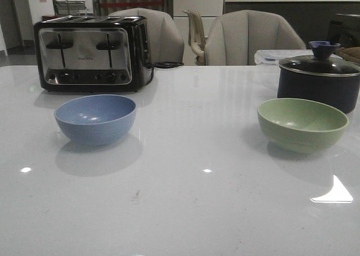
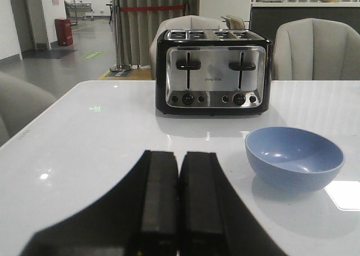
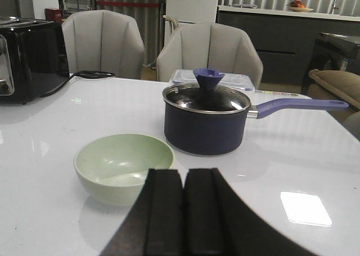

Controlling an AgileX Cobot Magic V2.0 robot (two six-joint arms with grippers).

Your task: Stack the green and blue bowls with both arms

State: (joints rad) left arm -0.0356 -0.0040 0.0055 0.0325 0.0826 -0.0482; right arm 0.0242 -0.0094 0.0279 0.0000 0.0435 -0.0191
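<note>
I move my right gripper to the green bowl next and close it on the bowl's rim [image 1: 342, 118] [image 3: 171, 154], on the side facing away from the blue bowl.
The dusty blue bowl [image 1: 95, 118] stands upright and empty on the left of the white table. The pale green bowl [image 1: 302, 124] stands upright and empty on the right, far apart from it. Neither arm shows in the front view. In the left wrist view my left gripper [image 2: 179, 155] is shut and empty, short of the blue bowl [image 2: 294, 156] and off to its side. In the right wrist view my right gripper [image 3: 184, 171] is shut and empty, in front of the green bowl [image 3: 124, 166], its fingers overlapping the bowl's near rim in the picture.
A black-and-steel toaster [image 1: 90, 52] stands behind the blue bowl. A dark navy pot [image 1: 319, 79] with a glass lid and long handle [image 3: 298, 104] stands right behind the green bowl. Grey chairs [image 1: 250, 39] line the table's far edge [image 1: 214, 66].
</note>
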